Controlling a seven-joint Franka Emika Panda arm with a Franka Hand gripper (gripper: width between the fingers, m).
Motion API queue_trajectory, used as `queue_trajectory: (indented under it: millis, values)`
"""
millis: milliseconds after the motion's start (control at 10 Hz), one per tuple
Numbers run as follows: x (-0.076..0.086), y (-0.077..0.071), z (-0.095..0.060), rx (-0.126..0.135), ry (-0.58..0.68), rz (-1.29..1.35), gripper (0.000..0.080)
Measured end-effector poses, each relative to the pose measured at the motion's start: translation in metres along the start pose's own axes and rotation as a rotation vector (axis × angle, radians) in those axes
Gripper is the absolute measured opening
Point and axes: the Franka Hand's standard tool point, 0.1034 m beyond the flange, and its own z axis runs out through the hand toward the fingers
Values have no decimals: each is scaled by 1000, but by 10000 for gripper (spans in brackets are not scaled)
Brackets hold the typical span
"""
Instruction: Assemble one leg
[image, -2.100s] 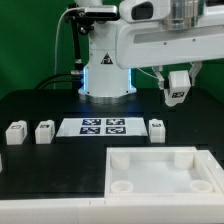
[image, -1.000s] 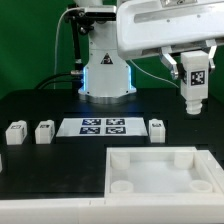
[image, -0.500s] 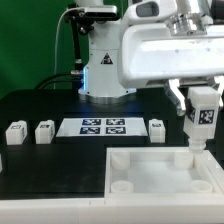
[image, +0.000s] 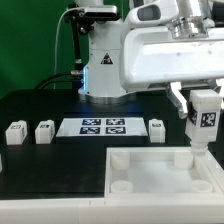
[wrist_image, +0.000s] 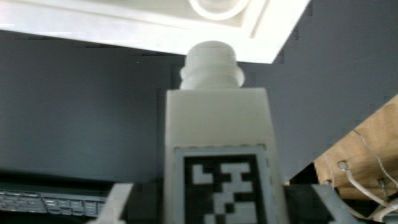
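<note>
My gripper should release the white leg that I am holding into the large white piece's front corner socket (image: 201, 185) (wrist_image: 221, 5), which is straight below the leg.
My gripper (image: 203, 98) is shut on a white leg (image: 203, 119) with a black-and-white marker tag, held upright at the exterior view's right. The leg's lower end hangs just above the back right corner socket of the large flat white piece (image: 160, 170). In the wrist view the leg (wrist_image: 219, 120) fills the middle, its knobbed tip pointing toward a round socket (wrist_image: 226, 8) in the white piece. My fingers (wrist_image: 116, 205) flank the tagged face. Three more legs stand on the table: two at the left (image: 15, 132) (image: 44, 131) and one (image: 156, 127) right of the marker board.
The marker board (image: 103, 127) lies flat at the table's middle, in front of the arm's base (image: 105, 75). The large white piece occupies the front right of the black table.
My gripper has carried the leg to the exterior view's right and down, from high over the table's back to just above the white piece's back right corner. Over the last half second it barely moved.
</note>
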Motion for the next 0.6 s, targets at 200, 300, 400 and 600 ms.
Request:
queue_trajectory:
  millis: [200, 300, 400, 600]
  values:
    - [-10, -4, 12, 7, -21, 2, 290]
    - [-18, -10, 18, 14, -37, -2, 290]
    - [-24, -12, 22, 18, -47, -3, 290]
    - [-28, -13, 26, 20, -52, -4, 290]
